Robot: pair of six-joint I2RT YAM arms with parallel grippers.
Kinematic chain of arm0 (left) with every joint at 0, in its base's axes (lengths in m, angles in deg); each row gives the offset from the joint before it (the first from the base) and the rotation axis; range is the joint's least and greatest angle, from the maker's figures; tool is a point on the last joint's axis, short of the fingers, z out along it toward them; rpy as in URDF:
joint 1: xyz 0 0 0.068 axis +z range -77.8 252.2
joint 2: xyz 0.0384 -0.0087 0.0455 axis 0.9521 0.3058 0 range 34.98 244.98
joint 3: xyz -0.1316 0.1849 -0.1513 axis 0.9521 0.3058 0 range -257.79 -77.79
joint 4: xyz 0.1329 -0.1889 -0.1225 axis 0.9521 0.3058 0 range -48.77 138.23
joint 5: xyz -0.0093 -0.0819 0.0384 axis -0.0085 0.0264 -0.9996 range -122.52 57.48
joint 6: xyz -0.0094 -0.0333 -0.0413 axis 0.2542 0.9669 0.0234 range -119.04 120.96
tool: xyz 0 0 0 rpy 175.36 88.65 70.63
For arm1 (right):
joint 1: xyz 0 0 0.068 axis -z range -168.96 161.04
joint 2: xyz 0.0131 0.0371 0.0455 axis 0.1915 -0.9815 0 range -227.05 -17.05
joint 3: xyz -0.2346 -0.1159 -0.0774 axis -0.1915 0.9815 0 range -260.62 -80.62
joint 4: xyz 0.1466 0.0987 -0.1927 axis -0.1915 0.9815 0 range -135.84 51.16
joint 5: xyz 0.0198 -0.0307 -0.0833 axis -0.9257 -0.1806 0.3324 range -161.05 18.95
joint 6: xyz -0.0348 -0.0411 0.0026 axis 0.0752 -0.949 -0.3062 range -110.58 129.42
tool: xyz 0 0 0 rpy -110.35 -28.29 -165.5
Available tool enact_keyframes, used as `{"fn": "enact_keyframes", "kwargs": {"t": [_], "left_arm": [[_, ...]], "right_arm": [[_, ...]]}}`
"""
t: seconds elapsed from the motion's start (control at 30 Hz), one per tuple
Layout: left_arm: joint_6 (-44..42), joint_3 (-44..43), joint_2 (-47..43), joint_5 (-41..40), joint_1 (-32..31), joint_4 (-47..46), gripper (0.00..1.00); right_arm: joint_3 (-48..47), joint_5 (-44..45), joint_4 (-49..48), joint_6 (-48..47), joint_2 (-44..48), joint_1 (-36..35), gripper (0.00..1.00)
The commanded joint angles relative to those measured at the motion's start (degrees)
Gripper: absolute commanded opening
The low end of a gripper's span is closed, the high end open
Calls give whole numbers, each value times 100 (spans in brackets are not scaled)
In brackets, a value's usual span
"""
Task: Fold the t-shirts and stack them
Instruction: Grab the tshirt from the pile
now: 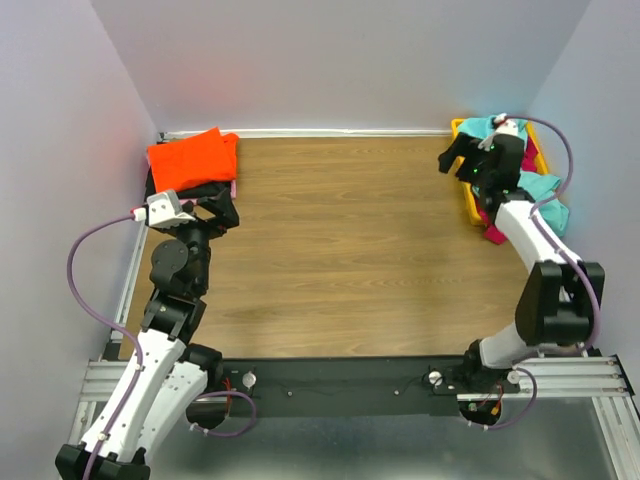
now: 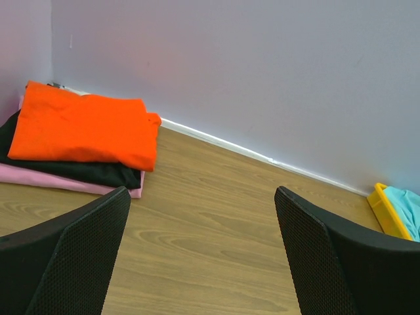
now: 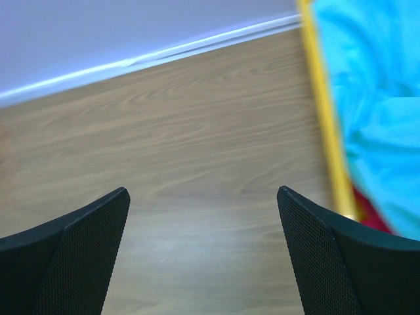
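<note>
My right gripper will close on the turquoise t-shirt's edge (image 1: pixel 478 190) (image 3: pixel 369 186) next to the yellow tray's rim that faces the bare wood, just above the magenta t-shirt.
A folded stack lies at the far left corner: an orange-red t-shirt (image 1: pixel 190 155) on top, a black one (image 1: pixel 205 190) under it, and a pale pink one (image 2: pixel 39 178) at the bottom. The left wrist view shows the orange-red (image 2: pixel 85 128) and the black (image 2: pixel 79 170) shirts too. A crumpled turquoise t-shirt (image 1: pixel 545 188) and a magenta one (image 1: pixel 493 235) lie in and over the yellow tray (image 1: pixel 465 195) at the far right. My left gripper (image 1: pixel 222 212) is open and empty just in front of the stack. My right gripper (image 1: pixel 456 160) is open and empty over the wood, beside the tray's left rim (image 3: pixel 325 118) and the turquoise cloth (image 3: pixel 374 98).
Pale walls close the table on the left, back and right, with a white strip (image 1: pixel 340 131) along the back edge. Bare wood (image 1: pixel 350 250) spans the table between stack and tray. The left wrist view shows the tray's corner (image 2: pixel 386 210).
</note>
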State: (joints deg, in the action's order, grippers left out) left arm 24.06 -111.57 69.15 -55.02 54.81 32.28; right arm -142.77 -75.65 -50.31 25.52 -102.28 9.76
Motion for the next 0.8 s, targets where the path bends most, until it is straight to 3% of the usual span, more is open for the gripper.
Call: {"fn": "enact_keyframes", "kwargs": {"t": [0.0, 0.23, 0.63, 0.77], "left_arm": [[-86, 108, -86, -158, -45, -142, 98], [-103, 82, 54, -114, -63, -142, 98], [-50, 126, -60, -167, -63, -142, 98], [-42, 152, -139, -184, -63, -142, 98]], "right_arm": [[-753, -6, 621, 192, -851, 645, 100], [-1519, 197, 1097, 332, -2101, 1375, 100], [-1897, 1057, 1510, 315, -2876, 1429, 99], [-1941, 1382, 1598, 341, -2938, 1429, 87]]}}
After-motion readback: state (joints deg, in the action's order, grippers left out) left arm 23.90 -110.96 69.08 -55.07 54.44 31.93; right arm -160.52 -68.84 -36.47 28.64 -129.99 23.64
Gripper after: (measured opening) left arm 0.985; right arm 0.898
